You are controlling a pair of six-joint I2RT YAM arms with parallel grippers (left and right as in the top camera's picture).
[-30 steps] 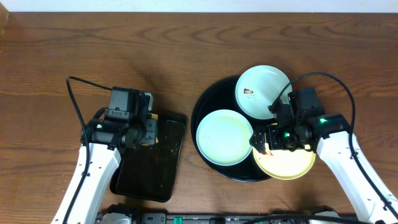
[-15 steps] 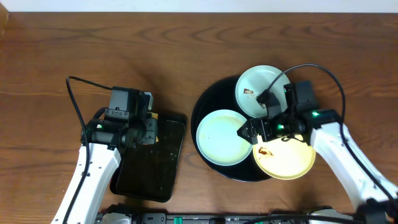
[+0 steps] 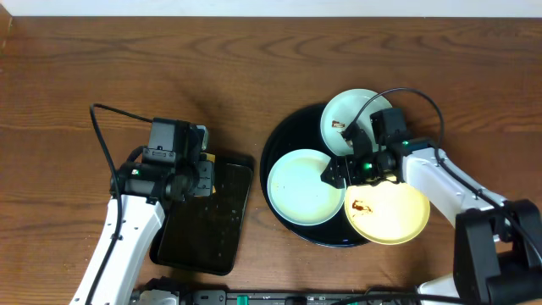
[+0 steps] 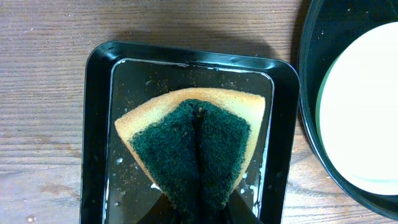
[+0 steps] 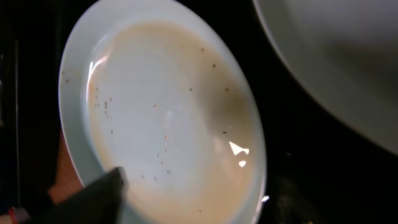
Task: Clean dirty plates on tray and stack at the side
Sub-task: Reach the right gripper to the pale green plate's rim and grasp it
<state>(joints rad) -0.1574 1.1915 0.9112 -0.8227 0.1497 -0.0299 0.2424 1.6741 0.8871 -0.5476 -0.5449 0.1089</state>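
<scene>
The speckled blue-white plate sits loose under my open right gripper, which should pinch its rim (image 5: 259, 177) and steady it before my left gripper scrubs.
The round black tray (image 3: 278, 148) holds three plates. A pale blue-white plate (image 3: 298, 188) lies at its left, another (image 3: 360, 110) with a brown smudge at the back, and a pale yellow plate (image 3: 394, 216) with a brown smudge at the front right. My right gripper (image 3: 336, 174) is open at the right rim of the left plate. In the right wrist view that plate (image 5: 168, 112) shows small brown specks, with the gripper (image 5: 199, 193) just over its near rim. My left gripper (image 3: 206, 180) is shut on a yellow-and-green sponge (image 4: 193, 137).
A smaller black rectangular tray (image 3: 199, 241), wet and speckled, lies under the sponge at the left; it also shows in the left wrist view (image 4: 96, 124). The round tray's rim (image 4: 308, 93) and the left plate (image 4: 367, 112) sit just right of it. A cable loops over each arm.
My right gripper has moved left and back, from over the yellow plate's smudged left edge to the right rim of the left plate. The left arm and sponge have not moved.
</scene>
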